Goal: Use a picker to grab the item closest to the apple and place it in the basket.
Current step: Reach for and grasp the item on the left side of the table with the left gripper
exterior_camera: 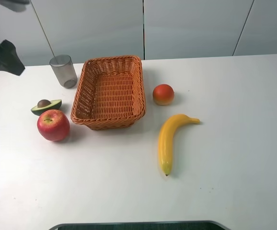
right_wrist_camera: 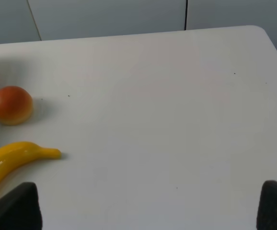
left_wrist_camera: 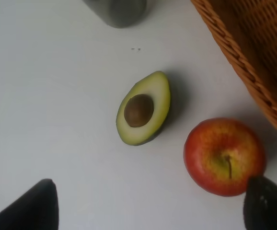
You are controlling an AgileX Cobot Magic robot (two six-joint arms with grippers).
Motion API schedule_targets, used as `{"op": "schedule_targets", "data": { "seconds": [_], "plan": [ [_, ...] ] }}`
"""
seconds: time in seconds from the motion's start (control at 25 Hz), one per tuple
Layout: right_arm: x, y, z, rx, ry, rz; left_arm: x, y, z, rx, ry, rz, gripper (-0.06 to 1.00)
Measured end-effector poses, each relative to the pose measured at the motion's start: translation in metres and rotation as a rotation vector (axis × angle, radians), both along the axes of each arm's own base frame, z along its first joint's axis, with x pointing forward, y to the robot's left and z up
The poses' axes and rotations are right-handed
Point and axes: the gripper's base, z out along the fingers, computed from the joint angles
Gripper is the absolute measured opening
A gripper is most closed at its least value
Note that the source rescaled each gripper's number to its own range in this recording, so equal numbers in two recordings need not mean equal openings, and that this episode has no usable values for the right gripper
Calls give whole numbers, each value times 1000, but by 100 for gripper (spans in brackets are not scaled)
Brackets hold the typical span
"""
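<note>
My left gripper is going to close across the wide pit end (exterior_camera: 44, 104) (left_wrist_camera: 139, 111) of the avocado half, because that fruit is the nearest one to the red apple.
A red apple (exterior_camera: 53, 125) lies at the table's left, with a cut avocado half (exterior_camera: 46, 106), pit up, just behind it and nearly touching. The woven basket (exterior_camera: 110, 91) stands to their right and holds nothing. In the left wrist view my left gripper (left_wrist_camera: 150, 211) hangs open high above the avocado half (left_wrist_camera: 143, 108) and the apple (left_wrist_camera: 224, 155), holding nothing. Only part of the dark left arm (exterior_camera: 2, 56) shows at the high view's left edge. My right gripper (right_wrist_camera: 145, 211) is open and empty over bare table, out of the high view.
A grey translucent cup (exterior_camera: 63, 71) stands behind the avocado, left of the basket. An orange-red round fruit (exterior_camera: 163, 94) and a banana (exterior_camera: 169, 141) lie right of the basket. The white table (exterior_camera: 234, 158) stretches to the right and front.
</note>
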Motion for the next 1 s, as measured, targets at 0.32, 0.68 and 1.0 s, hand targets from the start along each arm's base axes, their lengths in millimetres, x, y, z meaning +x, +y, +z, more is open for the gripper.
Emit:
{"op": "schedule_targets", "data": {
  "seconds": [0.32, 0.68, 1.0],
  "plan": [
    [0, 0, 0, 0, 0, 0, 37, -1, -66, 48, 177, -55, 99],
    [0, 0, 0, 0, 0, 0, 54, 27, -91, -24, 191, -99, 99],
    [0, 0, 0, 0, 0, 0, 68, 33, -128, -3, 232, -186, 99]
  ]
}}
